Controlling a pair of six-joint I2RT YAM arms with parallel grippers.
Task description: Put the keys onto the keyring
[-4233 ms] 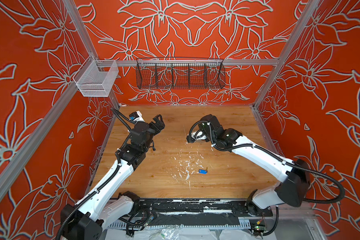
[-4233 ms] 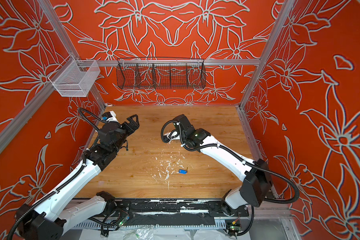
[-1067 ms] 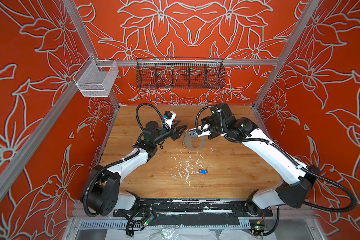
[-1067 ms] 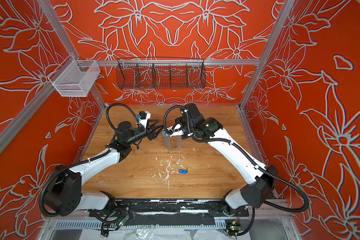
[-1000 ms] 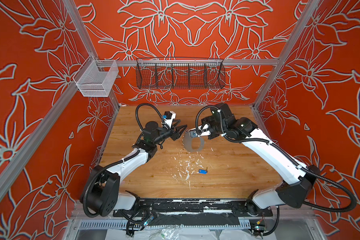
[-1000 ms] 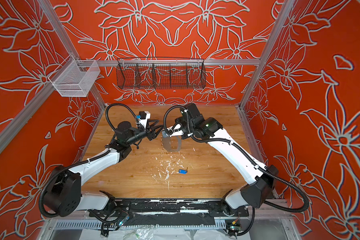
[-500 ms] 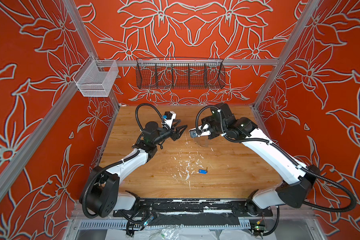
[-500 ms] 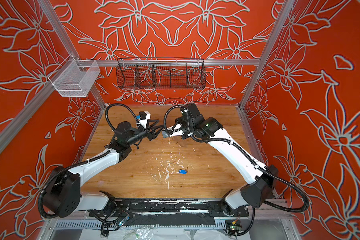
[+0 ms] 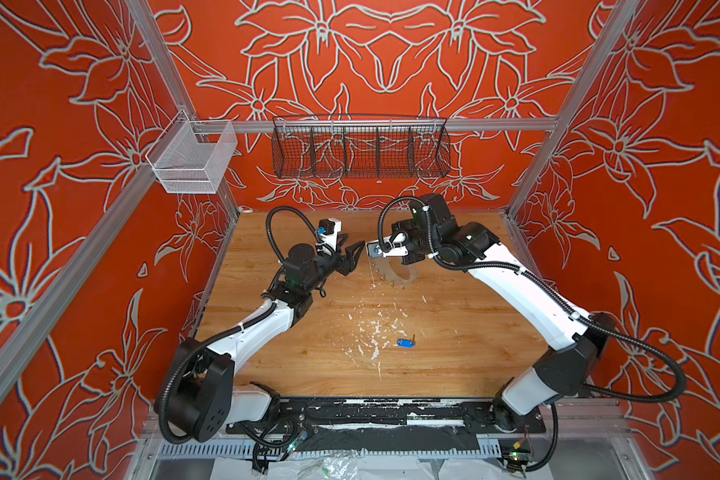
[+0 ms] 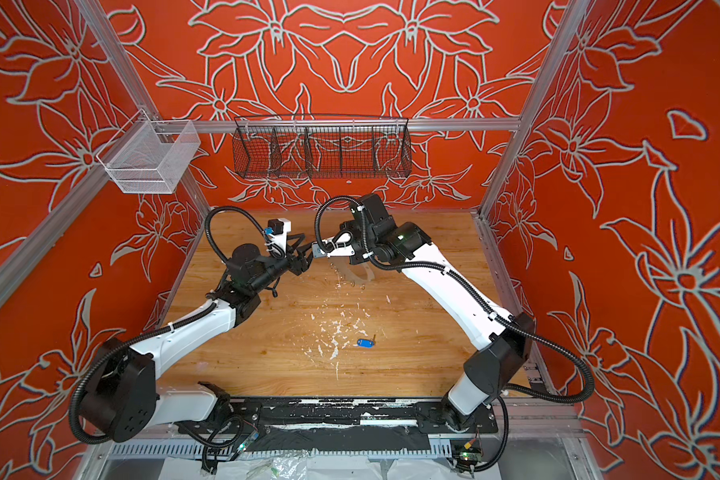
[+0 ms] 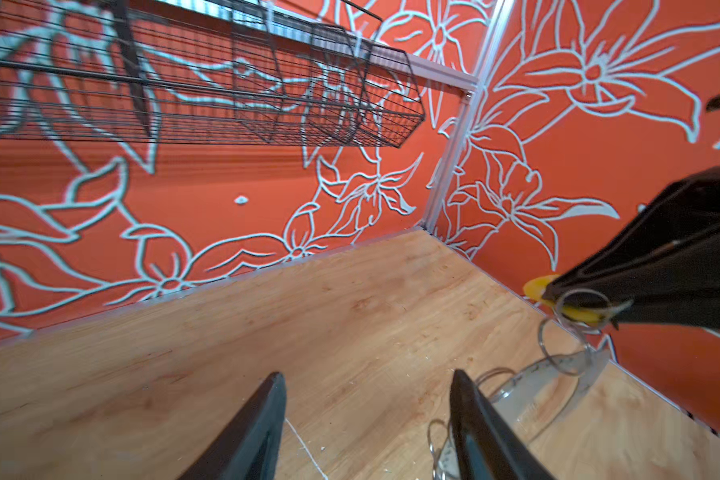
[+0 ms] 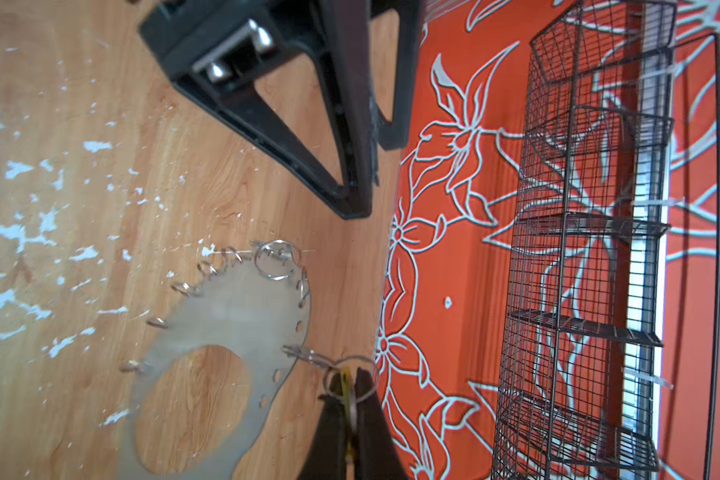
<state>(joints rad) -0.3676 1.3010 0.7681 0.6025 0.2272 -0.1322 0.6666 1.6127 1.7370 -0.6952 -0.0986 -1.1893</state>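
My right gripper has the yellow tag. I will put it down on the table at the far end of the white flecks (image 9: 383, 283) (image 12: 213, 280).
My right gripper (image 12: 350, 378) is shut on the yellow tag (image 12: 345, 384) of one key; the key's blade is hidden. Its split ring is hooked through a wire loop on the rim of the keyring (image 12: 229, 320), a grey plate with a big hole. The keyring (image 9: 396, 272) slants low over the wood under that gripper (image 9: 393, 261). Whether it touches the table is unclear. My left gripper (image 11: 367, 375) is open and empty just left of it (image 9: 356, 257). The blue-tagged key (image 9: 405, 342) lies alone on the table in both top views (image 10: 365, 342).
White flecks (image 9: 371, 332) are scattered over the middle of the wooden table (image 9: 454, 353). A black wire basket (image 9: 360, 147) hangs on the back rail and a white mesh basket (image 9: 192, 164) on the left rail. Red patterned walls close in three sides.
The keyring, hanging upright from my right gripper a second ago, has swung down flatter and slightly right. My left gripper has opened a little wider and stayed beside it.
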